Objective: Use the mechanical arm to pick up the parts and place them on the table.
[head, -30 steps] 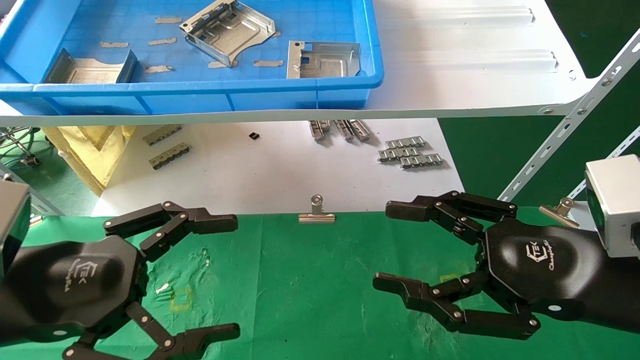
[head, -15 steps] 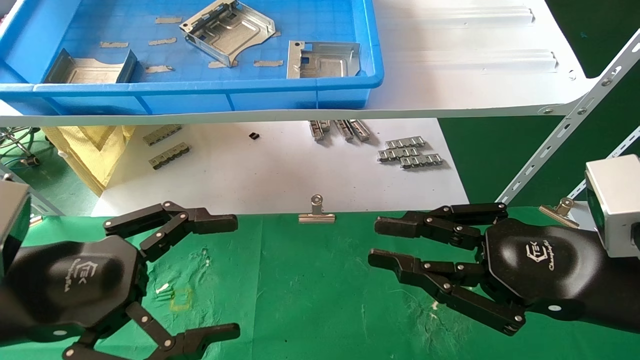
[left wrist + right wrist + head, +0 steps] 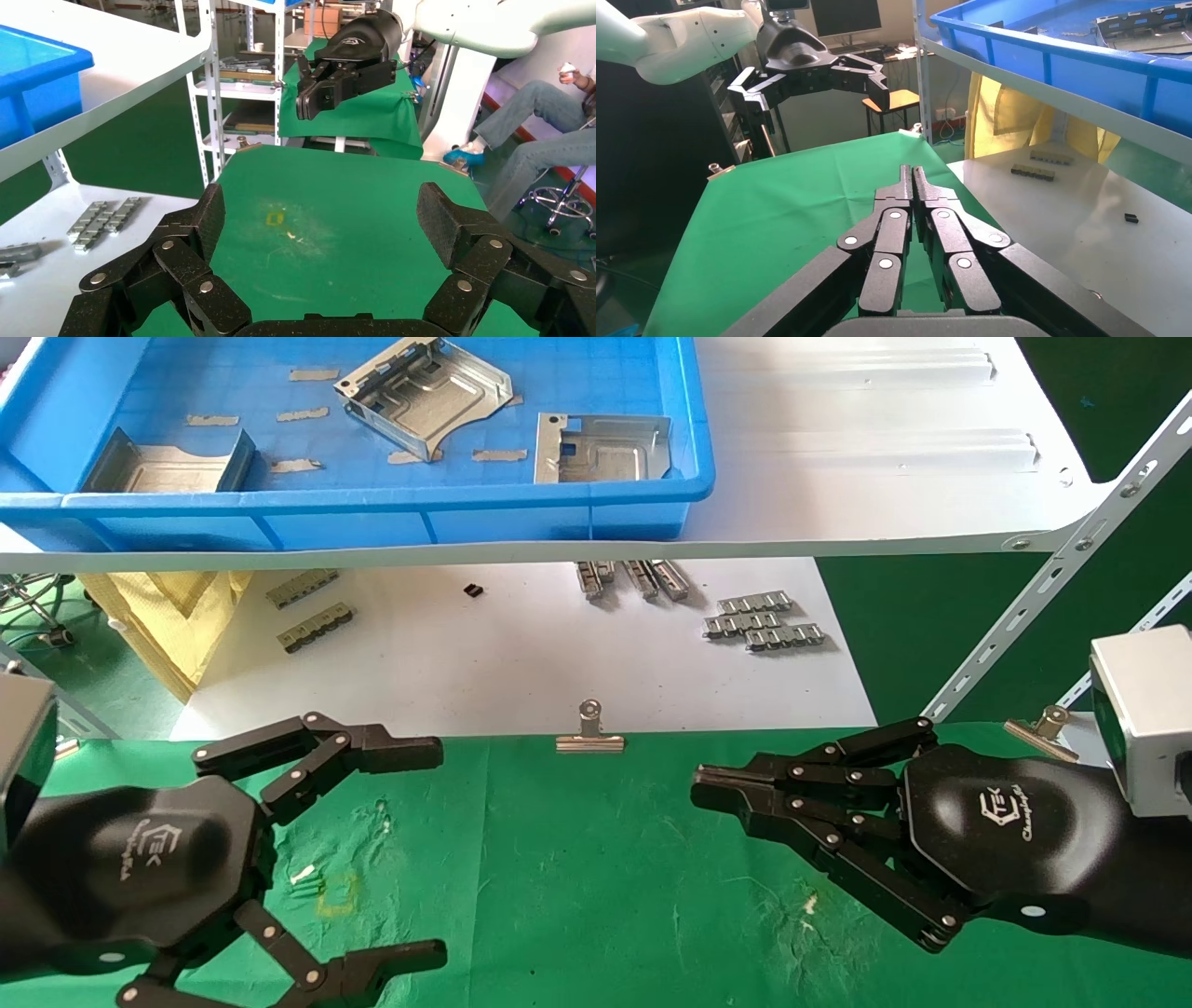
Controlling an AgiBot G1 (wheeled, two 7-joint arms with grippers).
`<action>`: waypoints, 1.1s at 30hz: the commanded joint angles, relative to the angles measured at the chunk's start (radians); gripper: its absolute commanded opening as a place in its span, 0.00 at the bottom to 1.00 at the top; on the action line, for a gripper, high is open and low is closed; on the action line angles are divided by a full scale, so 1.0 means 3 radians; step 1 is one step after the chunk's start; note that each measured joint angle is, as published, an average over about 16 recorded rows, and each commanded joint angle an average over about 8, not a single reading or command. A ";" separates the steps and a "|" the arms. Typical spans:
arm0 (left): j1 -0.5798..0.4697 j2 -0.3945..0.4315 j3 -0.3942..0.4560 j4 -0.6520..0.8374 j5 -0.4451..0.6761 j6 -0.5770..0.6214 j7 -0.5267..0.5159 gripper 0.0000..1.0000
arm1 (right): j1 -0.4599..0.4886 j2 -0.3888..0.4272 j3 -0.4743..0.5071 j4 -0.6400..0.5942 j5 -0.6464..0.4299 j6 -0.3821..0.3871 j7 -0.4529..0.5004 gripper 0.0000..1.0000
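The narrow folded edge (image 3: 383, 369) of the middle sheet-metal part in the blue bin, opposite that part's curved cutout, will be gripped next by my left gripper as it closes there.
Three silver sheet-metal parts lie in the blue bin (image 3: 559, 509) on the white shelf: one at the left (image 3: 168, 463), one in the middle (image 3: 428, 393), one at the right (image 3: 601, 449). My left gripper (image 3: 433, 850) hovers open and empty over the left of the green table (image 3: 577, 877); its fingers (image 3: 204, 221) frame bare cloth in the left wrist view. My right gripper (image 3: 708, 782) is shut and empty over the right of the table, fingertips pressed together (image 3: 911, 175). Both grippers are well below and in front of the bin.
A white shelf board (image 3: 885, 449) carries the bin, held by a slotted metal bracket (image 3: 1052, 570). Below it, a white sheet (image 3: 521, 654) holds grey ridged strips (image 3: 764, 621). A binder clip (image 3: 589, 733) grips the cloth's far edge, another at the right (image 3: 1043, 727). A yellow bag (image 3: 177, 607) stands left.
My right gripper's fingers have closed from wide open to fully shut on nothing. The left gripper and the parts have not moved.
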 commanded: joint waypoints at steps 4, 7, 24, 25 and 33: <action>-0.0266 0.0058 0.0011 0.0083 0.0108 -0.0105 -0.0057 1.00 | 0.0000 0.0000 0.0000 0.0000 0.0000 0.0000 0.0000 0.00; -0.0688 0.0219 0.0101 0.0357 0.0349 -0.0226 -0.0120 1.00 | 0.0000 0.0000 0.0000 0.0000 0.0000 0.0000 0.0000 0.00; -0.2694 0.1704 0.0703 0.3223 0.1786 -0.1579 0.0330 0.98 | 0.0000 0.0000 0.0000 0.0000 0.0000 0.0000 0.0000 0.00; -0.2742 0.1763 0.0728 0.3340 0.1833 -0.1665 0.0346 0.87 | 0.0000 0.0000 0.0000 0.0000 0.0000 0.0000 0.0000 0.03; -0.2977 0.2005 0.0827 0.3903 0.2015 -0.2052 0.0425 0.00 | 0.0000 0.0000 0.0000 0.0000 0.0000 0.0000 0.0000 0.92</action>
